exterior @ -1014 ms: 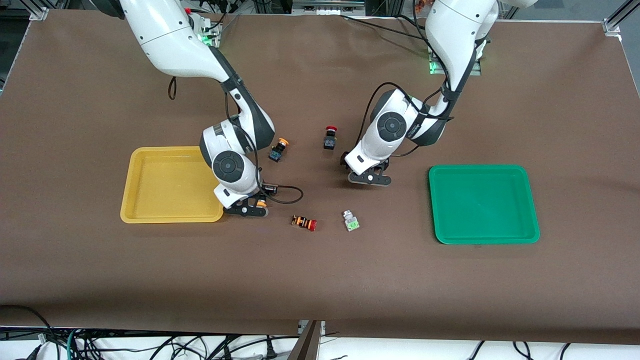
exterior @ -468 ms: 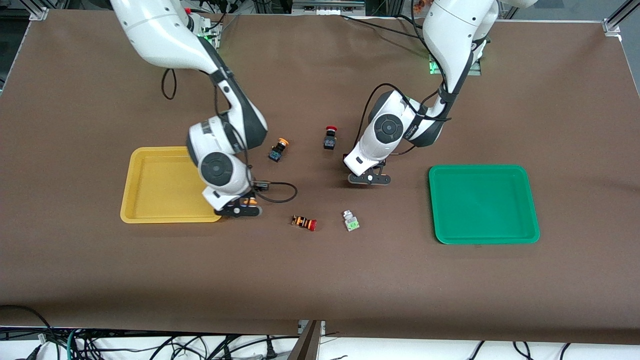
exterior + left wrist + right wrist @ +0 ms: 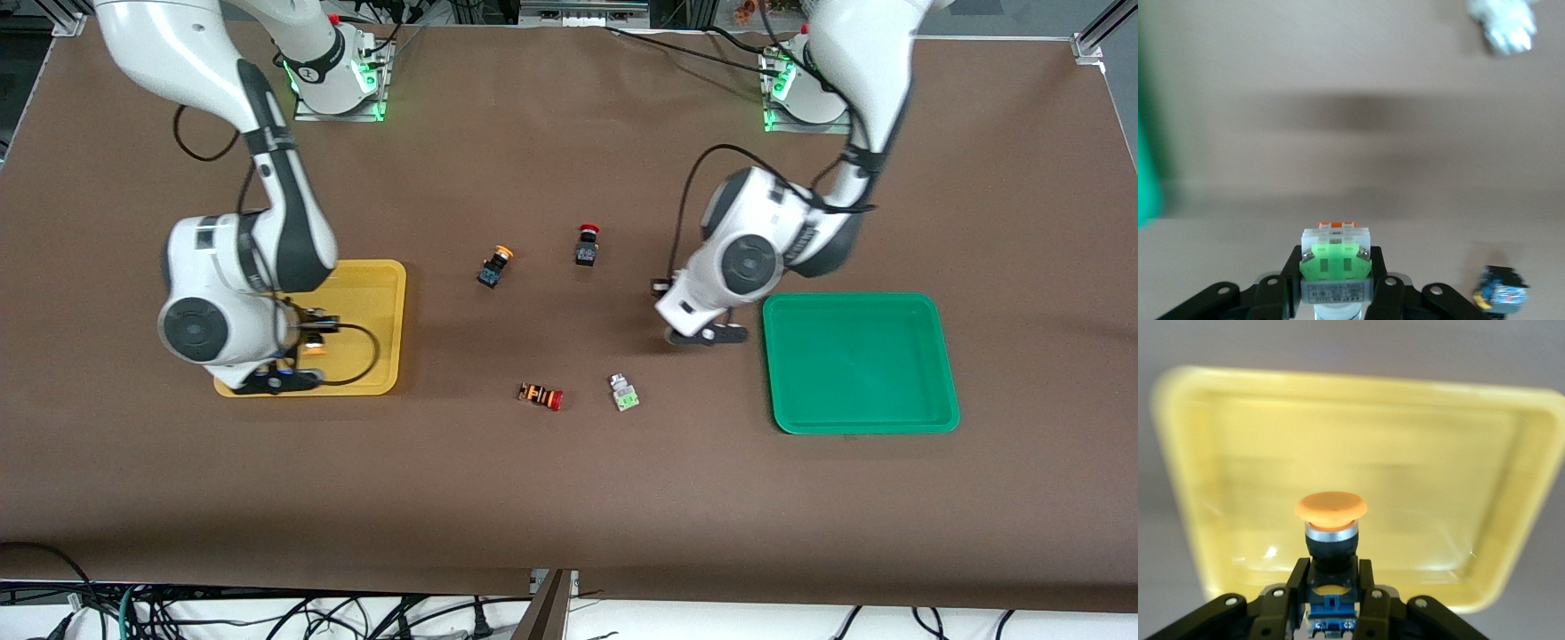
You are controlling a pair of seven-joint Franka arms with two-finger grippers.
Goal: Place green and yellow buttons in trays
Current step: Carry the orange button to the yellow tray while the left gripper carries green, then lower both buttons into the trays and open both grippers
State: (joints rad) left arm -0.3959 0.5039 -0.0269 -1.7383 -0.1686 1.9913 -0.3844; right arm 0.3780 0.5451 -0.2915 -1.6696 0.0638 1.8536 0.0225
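Observation:
My left gripper should release the green-faced button, now over the table beside the green tray, inside the green tray (image 3: 816, 347), close to the tray's edge that faces the loose buttons.
My right gripper (image 3: 277, 380) is shut on a dark blue-black button with an orange-yellow cap (image 3: 1331, 520) and holds it over the inside of the yellow tray (image 3: 378, 293). In the right wrist view my right gripper (image 3: 1331, 581) has the yellow tray (image 3: 1231, 447) below it. My left gripper (image 3: 708, 335) is shut on a silver-white green-faced button (image 3: 1335, 265) and hangs over the table beside the green tray (image 3: 858, 418). A yellow button (image 3: 495, 265) and a second green button (image 3: 624, 392) lie mid-table.
A black switch with a red cap (image 3: 587, 244) stands beside the loose yellow button. An orange-striped switch with a red cap (image 3: 540, 396) lies beside the loose green button. The green tray's edge (image 3: 1146, 167) shows in the left wrist view.
My right gripper carried the yellow button from beside the yellow tray to over it. My left gripper carried the green button toward the green tray.

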